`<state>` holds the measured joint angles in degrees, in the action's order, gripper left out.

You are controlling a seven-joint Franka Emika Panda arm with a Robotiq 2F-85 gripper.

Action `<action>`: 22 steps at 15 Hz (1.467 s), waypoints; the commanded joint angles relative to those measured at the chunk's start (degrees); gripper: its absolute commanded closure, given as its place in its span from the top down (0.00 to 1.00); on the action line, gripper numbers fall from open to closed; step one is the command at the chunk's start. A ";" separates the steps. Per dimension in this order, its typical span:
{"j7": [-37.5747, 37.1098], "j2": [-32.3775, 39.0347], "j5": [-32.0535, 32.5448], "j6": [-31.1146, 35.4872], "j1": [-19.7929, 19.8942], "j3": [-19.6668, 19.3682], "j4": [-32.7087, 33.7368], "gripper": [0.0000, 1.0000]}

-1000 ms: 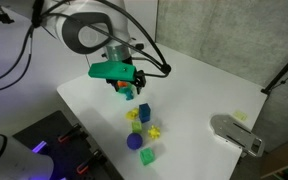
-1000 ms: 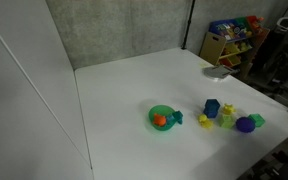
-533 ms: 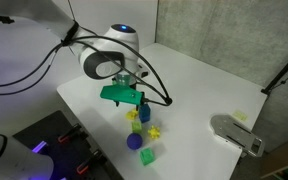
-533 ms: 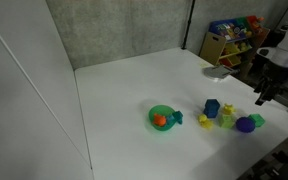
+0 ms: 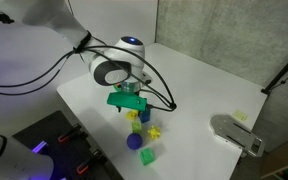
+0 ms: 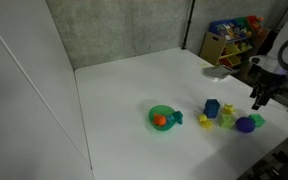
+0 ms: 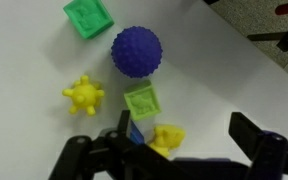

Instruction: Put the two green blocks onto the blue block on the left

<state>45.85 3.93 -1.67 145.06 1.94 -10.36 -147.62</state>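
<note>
The green block in the middle, between the round blue ball and the dark blue block, will be gripped by my gripper on opposite sides of the green block (image 5: 137,127) (image 7: 142,101).
The wrist view shows one green block (image 7: 88,17) at the top and another green block (image 7: 142,102) in the middle. The dark blue block (image 7: 136,133) sits just below that one, partly hidden by my finger. My gripper (image 7: 184,140) is open and empty, its fingers on either side of a yellow piece (image 7: 167,138). In an exterior view my gripper (image 5: 132,107) hangs over the cluster, with one green block (image 5: 147,157) at the near end. In an exterior view the blue block (image 6: 212,108), both green blocks (image 6: 227,120) (image 6: 257,120) and my gripper (image 6: 259,97) show.
A round blue ball (image 7: 136,51) and a yellow spiky piece (image 7: 84,96) lie among the blocks. A green bowl (image 6: 161,116) holding an orange thing stands apart from the cluster. A grey device (image 5: 236,135) sits near the table's edge.
My gripper has moved down toward the block cluster and now hangs right over it. The blocks have not moved.
</note>
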 commanded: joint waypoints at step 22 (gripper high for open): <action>2.53 29.36 1.81 26.50 16.36 17.23 10.03 1.00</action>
<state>49.10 29.77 -2.01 169.98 15.29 4.77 -140.05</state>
